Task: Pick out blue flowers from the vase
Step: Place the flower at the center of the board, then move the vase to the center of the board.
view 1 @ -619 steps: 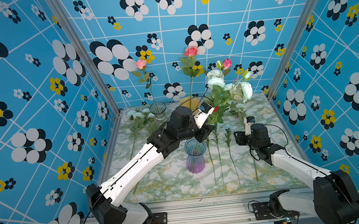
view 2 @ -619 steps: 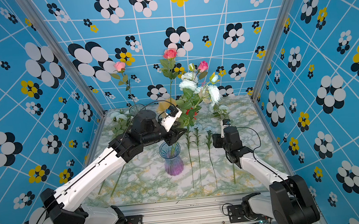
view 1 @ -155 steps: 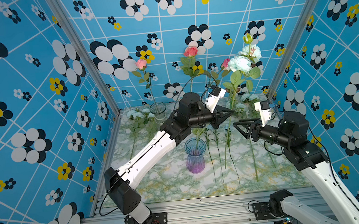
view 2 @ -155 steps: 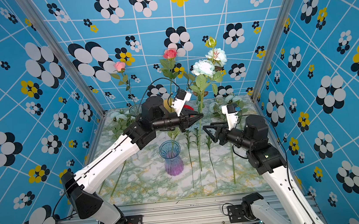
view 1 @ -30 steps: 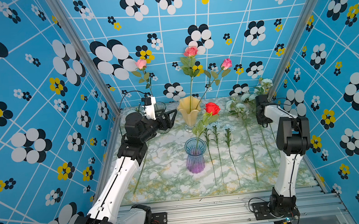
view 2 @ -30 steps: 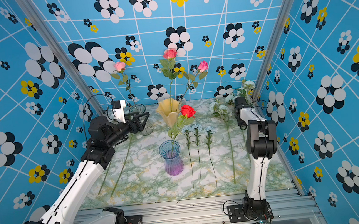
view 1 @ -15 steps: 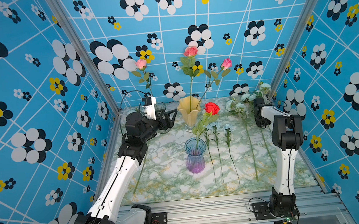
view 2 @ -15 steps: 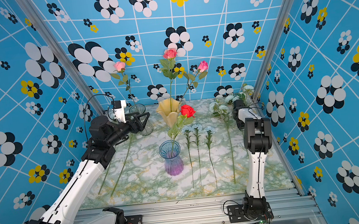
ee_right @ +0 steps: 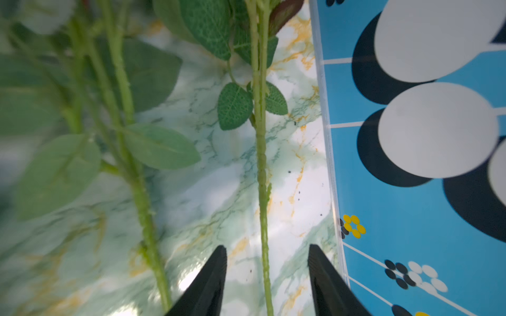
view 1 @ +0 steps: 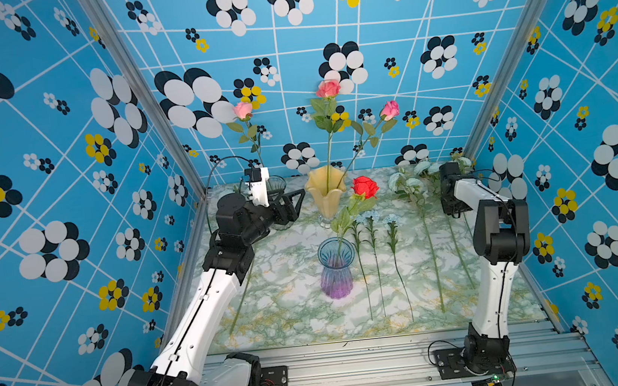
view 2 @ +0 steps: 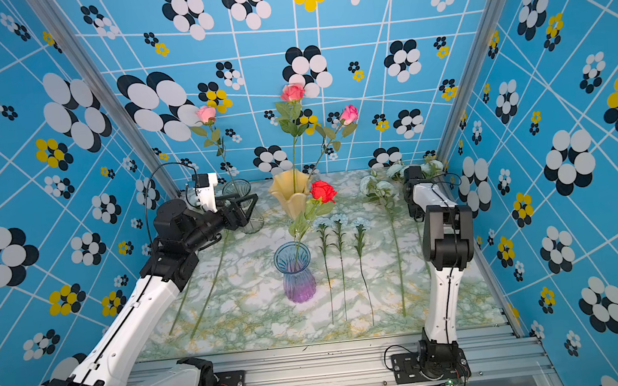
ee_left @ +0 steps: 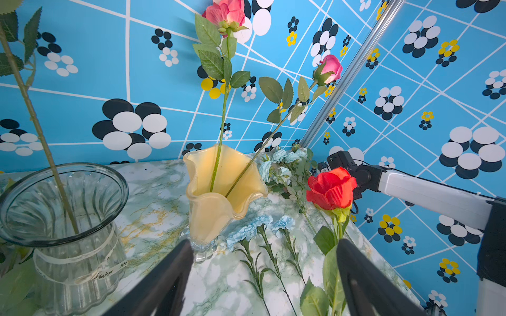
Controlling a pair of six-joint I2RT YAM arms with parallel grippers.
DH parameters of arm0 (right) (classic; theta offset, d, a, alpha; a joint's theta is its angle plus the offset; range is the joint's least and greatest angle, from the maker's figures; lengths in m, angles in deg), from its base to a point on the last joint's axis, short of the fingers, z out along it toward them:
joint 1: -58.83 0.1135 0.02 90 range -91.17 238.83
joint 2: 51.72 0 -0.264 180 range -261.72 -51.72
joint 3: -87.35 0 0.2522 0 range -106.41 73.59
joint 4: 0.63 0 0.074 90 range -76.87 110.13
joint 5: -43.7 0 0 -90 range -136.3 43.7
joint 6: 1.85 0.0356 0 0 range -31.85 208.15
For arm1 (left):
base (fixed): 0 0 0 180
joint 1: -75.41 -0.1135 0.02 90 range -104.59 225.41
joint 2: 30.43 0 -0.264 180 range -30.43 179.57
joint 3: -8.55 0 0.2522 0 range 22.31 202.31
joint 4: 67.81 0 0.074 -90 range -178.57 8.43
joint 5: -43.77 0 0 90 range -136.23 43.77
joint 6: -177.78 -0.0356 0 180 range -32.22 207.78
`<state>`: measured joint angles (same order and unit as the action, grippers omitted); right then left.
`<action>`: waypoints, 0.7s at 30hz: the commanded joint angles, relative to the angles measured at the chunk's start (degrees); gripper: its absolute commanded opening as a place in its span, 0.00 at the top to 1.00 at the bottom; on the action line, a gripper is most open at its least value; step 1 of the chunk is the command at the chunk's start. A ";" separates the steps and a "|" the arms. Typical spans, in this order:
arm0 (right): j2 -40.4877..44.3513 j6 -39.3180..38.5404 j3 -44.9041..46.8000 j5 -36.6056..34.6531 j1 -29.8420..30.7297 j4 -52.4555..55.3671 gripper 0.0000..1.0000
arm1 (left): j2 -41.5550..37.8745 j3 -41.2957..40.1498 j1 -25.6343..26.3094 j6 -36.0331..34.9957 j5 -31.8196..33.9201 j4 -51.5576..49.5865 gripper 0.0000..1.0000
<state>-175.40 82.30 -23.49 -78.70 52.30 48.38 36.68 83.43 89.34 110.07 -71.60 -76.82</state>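
Observation:
The robot's left gripper should close on the blue-to-purple glass vase's rim [view 1: 320, 249], on the side of that rim closest to the clear glass vase.
The blue-to-purple glass vase [view 1: 334, 273] stands mid-table and holds only a red rose [view 1: 364, 187]. Three small blue flowers [view 1: 370, 217] lie side by side on the marble to its right, also seen in the left wrist view as blue flowers [ee_left: 246, 232]. Three big pale sprays [view 1: 408, 185] lie further right, toward the back corner. In the right wrist view my right gripper [ee_right: 267, 249] is open astride one spray's green stem [ee_right: 261, 164], which rests on the table apart from both fingers. My left gripper [view 1: 298, 203] hangs open and empty beside the clear glass vase.
A yellow ruffled vase [view 1: 326, 196] holds two pink roses at the back. A clear glass vase [view 1: 277, 185] with one pink rose stands behind the left gripper. Two long stems [view 2: 211, 286] lie under the left arm. The right wall [ee_right: 410, 219] is close to the right gripper.
The right gripper's jaws have parted and let go of the spray stem, which now lies on the table. The left arm has moved left to beside the clear glass vase, its gripper now open wider.

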 commanded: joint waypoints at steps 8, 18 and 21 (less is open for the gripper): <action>27.51 7.75 16.44 4.59 10.15 -8.29 0.45 | 0.26 0.09 -0.36 -1.72 1.45 -1.58 0.15; 45.20 18.99 48.84 19.32 21.73 -40.43 0.38 | 1.25 3.33 1.86 -5.31 3.68 -8.51 0.15; 43.58 19.60 50.14 22.67 22.13 -43.92 0.38 | 1.94 5.14 4.23 -7.90 7.47 -14.27 0.14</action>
<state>-131.40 98.39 26.17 -60.87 73.85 15.00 37.99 85.57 91.75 105.83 -67.80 -85.24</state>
